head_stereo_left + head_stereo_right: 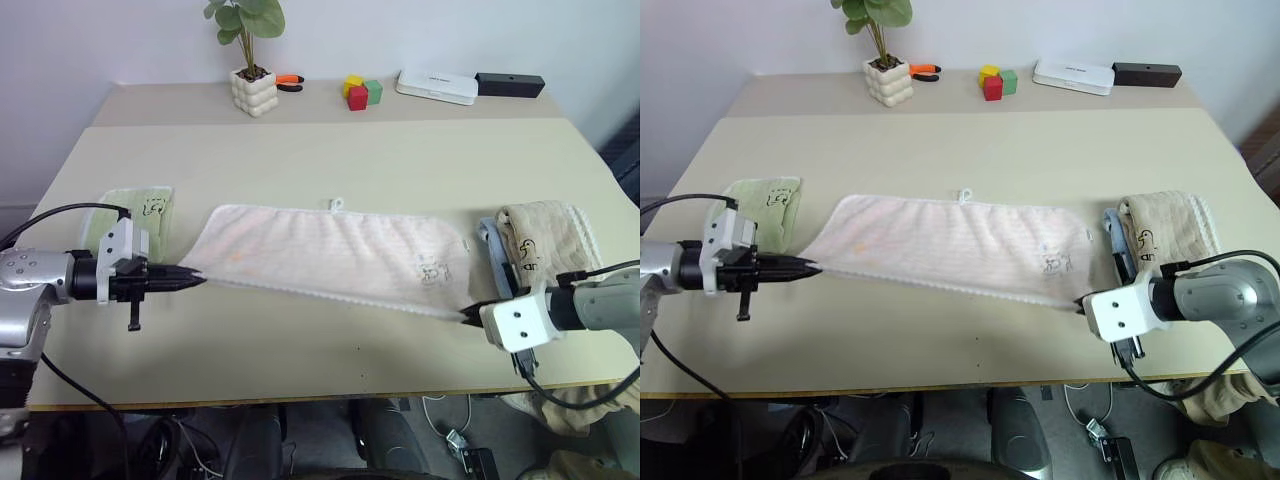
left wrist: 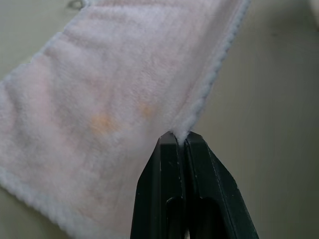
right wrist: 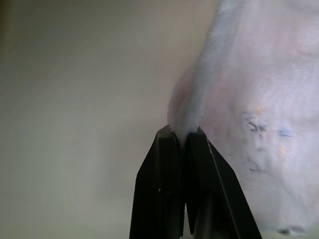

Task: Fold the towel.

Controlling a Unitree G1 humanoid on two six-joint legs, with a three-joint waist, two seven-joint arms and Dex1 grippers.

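Observation:
Next, I release the near hem corner with my left gripper on the pale pink towel's far corner (image 1: 224, 212), toward the potted plant.
The pale pink towel (image 1: 330, 255) lies spread lengthwise across the middle of the table (image 1: 330, 160), with a small white tag (image 1: 337, 205) on its far edge and a dark embroidered mark (image 1: 432, 268) near its right end. My left gripper (image 1: 200, 279) is shut on the towel's near left corner, and the left wrist view shows the hem pinched between the black fingers (image 2: 172, 164). My right gripper (image 1: 467, 315) is shut on the near right corner, the fluffy edge (image 3: 192, 114) rising out of its closed fingers (image 3: 174, 169). The near edge hangs slightly lifted between both grippers.
A light green folded towel (image 1: 135, 215) lies at the left, behind my left gripper. A beige folded towel (image 1: 545, 240) lies at the right, behind my right gripper. At the back stand a potted plant (image 1: 252, 85), coloured blocks (image 1: 362, 92), a white box (image 1: 436, 86) and a black box (image 1: 509, 84).

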